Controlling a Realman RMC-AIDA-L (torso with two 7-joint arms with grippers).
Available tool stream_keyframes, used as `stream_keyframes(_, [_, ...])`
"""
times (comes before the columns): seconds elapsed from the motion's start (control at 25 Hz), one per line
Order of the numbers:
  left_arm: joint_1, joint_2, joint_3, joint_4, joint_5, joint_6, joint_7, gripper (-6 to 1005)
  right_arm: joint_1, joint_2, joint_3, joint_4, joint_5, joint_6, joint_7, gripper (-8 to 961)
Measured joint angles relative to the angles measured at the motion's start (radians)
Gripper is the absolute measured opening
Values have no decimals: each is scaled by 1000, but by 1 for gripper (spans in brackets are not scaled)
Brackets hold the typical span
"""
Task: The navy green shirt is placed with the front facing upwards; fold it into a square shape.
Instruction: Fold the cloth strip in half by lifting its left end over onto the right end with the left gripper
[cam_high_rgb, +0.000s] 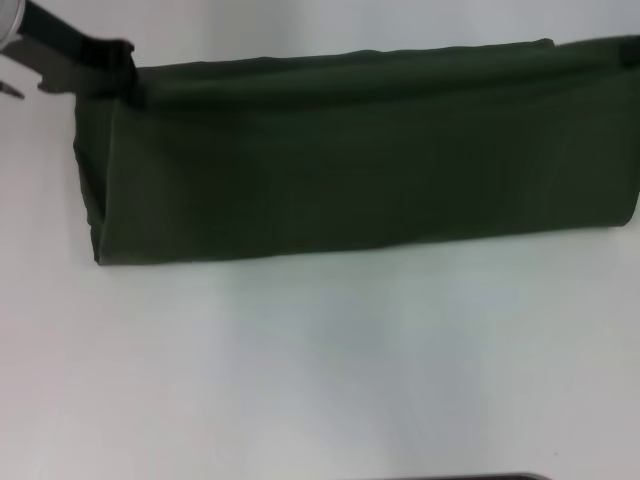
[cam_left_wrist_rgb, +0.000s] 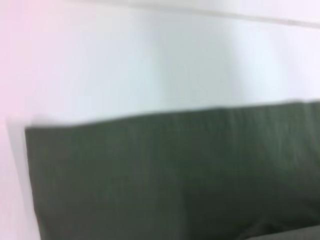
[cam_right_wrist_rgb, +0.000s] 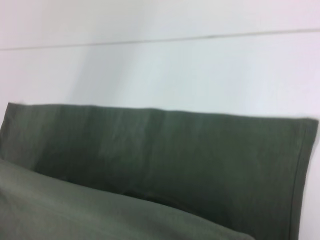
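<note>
Next, my left gripper releases the top layer of the shirt on the shirt's far edge (cam_high_rgb: 159, 64) (cam_left_wrist_rgb: 152, 117), just in from its nearest corner.
The navy green shirt (cam_high_rgb: 360, 160) lies across the white table as a long folded band, plain olive side up, with no lettering showing. My left gripper (cam_high_rgb: 118, 68) is at the band's far left corner, shut on the cloth edge, which runs taut from it to the right. A dark shape at the far right corner is my right gripper (cam_high_rgb: 622, 50), largely cut off by the frame. In the left wrist view the shirt (cam_left_wrist_rgb: 175, 175) shows as a flat band. In the right wrist view the shirt (cam_right_wrist_rgb: 165, 150) has a raised layer close below the camera.
White tabletop (cam_high_rgb: 320, 370) stretches in front of the shirt toward me. A dark edge (cam_high_rgb: 470, 477) shows at the bottom of the head view. The table's far seam (cam_right_wrist_rgb: 160, 40) runs behind the shirt.
</note>
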Motion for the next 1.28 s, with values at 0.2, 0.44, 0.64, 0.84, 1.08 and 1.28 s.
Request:
stream_keyframes(0.2, [-31,-8,1,5,28,-60,-26,7,10,14,-3,0,1,79,2,52])
stream_keyframes(0.44, [-73,-10,1,78,49,-167,-35,7,14,30,-16,8,3,191,4,52])
stream_keyframes(0.64, [-81,-34,0,121,85,-275,-37,6,12,76,-49,9,4,300,0,52])
stream_keyframes(0.84, [-79,-43,0,152,111,-344,-52,7,6,116,-131,10,3,428,3,53])
stream_keyframes(1.08, [-75,-47,-1,171,114,-384,-54,6,8,149,-183,28,-27,534,4,52])
stream_keyframes(1.28, [-75,-53,0,178,115,-404,-55,6,16,164,-206,49,-47,580,1,53])
